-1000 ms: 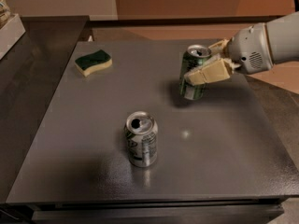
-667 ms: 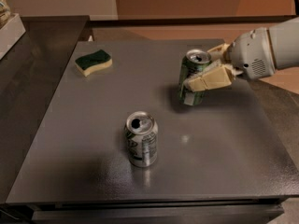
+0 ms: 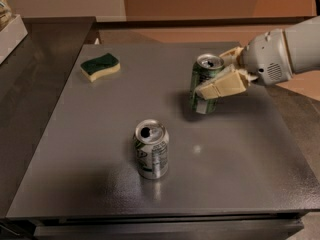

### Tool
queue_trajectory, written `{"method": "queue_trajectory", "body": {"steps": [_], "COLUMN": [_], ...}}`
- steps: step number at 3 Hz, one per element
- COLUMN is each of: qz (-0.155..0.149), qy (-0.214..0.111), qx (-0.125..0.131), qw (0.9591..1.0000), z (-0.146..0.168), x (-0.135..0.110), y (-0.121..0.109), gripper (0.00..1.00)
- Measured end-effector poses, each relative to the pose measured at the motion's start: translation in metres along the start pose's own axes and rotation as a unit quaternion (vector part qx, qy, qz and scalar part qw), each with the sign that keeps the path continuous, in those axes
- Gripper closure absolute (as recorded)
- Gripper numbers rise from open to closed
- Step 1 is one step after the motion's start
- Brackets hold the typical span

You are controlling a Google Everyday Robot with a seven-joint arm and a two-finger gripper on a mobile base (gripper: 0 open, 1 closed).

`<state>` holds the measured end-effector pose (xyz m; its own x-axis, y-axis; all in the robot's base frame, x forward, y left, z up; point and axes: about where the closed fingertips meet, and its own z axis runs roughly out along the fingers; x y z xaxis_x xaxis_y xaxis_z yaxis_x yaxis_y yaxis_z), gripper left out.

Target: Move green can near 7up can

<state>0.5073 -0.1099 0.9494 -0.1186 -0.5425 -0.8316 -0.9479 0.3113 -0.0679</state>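
Next, my gripper lets go of the green can on the grey table top, beside the silver-white 7up can (image 3: pixel 192 163).
The green can (image 3: pixel 203 84), dark green with a silver top, is upright at the right of the grey table top (image 3: pixel 100 134). My gripper (image 3: pixel 214 76) reaches in from the right and is shut on the green can, one cream finger (image 3: pixel 220 86) across its front and the other behind its top. The can looks slightly lifted or tilted. The 7up can (image 3: pixel 151 149), silver-white with a green logo, stands upright in the front middle of the table, well apart from the green can, to its lower left.
A green and yellow sponge (image 3: pixel 100 66) lies at the back left of the table. A darker counter (image 3: pixel 30 84) runs along the left, with a white box (image 3: pixel 10 31) at its far end. The table's front edge is close below the 7up can.
The gripper and the green can have shifted slightly left and toward the front. The 7up can and the sponge have not moved.
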Motion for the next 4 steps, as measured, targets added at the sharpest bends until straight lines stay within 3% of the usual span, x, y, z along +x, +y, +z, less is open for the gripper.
{"method": "queue_trajectory", "body": {"steps": [2, 4], "qz": [-0.036, -0.059], "qy": [0.002, -0.011], "qx": [-0.058, -0.109], "qw": [0.9976, 0.9923], "z": [-0.007, -0.004], "x": [0.008, 0.028], "y": [0.038, 0.074], "gripper": [1.00, 1.00]}}
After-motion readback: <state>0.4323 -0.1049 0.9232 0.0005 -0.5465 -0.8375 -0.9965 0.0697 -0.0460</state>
